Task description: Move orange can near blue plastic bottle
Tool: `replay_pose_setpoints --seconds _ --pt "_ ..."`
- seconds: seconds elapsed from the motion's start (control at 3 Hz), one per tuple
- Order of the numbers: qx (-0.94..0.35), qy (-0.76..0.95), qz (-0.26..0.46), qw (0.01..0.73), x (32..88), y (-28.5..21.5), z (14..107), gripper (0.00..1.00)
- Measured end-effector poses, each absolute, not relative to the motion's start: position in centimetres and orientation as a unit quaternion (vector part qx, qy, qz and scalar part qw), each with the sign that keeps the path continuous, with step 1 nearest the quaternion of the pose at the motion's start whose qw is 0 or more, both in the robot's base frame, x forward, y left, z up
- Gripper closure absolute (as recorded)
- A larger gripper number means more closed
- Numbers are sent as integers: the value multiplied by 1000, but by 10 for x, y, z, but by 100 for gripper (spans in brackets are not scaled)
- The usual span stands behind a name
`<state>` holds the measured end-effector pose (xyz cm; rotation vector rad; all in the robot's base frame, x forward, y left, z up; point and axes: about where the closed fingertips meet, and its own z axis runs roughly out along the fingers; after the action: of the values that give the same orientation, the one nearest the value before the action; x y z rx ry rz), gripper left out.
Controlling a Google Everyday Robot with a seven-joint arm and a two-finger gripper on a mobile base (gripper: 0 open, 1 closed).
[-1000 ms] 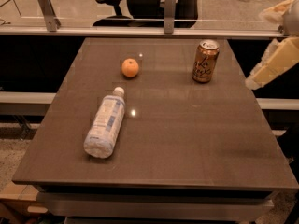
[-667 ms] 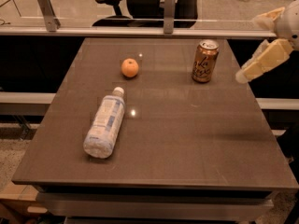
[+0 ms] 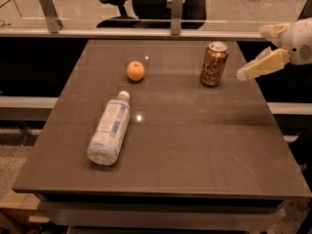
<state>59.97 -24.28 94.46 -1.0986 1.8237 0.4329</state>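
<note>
The robot's gripper will next move to the upper half of the orange can (image 3: 214, 57) and close there, around the can's sides.
The orange can (image 3: 214, 64) stands upright at the far right of the dark table (image 3: 195, 145). The blue plastic bottle (image 3: 109, 129) lies on its side at the left front, white cap pointing toward the back. My gripper (image 3: 251, 52) hovers at the right edge of the view, just right of the can and at about its height. Its two pale fingers are spread apart and hold nothing. One finger (image 3: 263, 65) points at the can with a small gap between them.
A round orange fruit (image 3: 135, 71) sits at the back left of the table, between the bottle and the can. A glass partition with metal posts (image 3: 176, 11) runs behind the table, with office chairs beyond it.
My gripper has moved left and down, closing in on the can from the right. The can, bottle and fruit have not moved.
</note>
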Motion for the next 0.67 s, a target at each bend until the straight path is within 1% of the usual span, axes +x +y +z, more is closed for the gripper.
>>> replay_pose_setpoints --seconds 0.33,0.67 --pt "-410 725 208 513 618 -250 929 0" --pt "-390 708 228 542 629 -250 916 0"
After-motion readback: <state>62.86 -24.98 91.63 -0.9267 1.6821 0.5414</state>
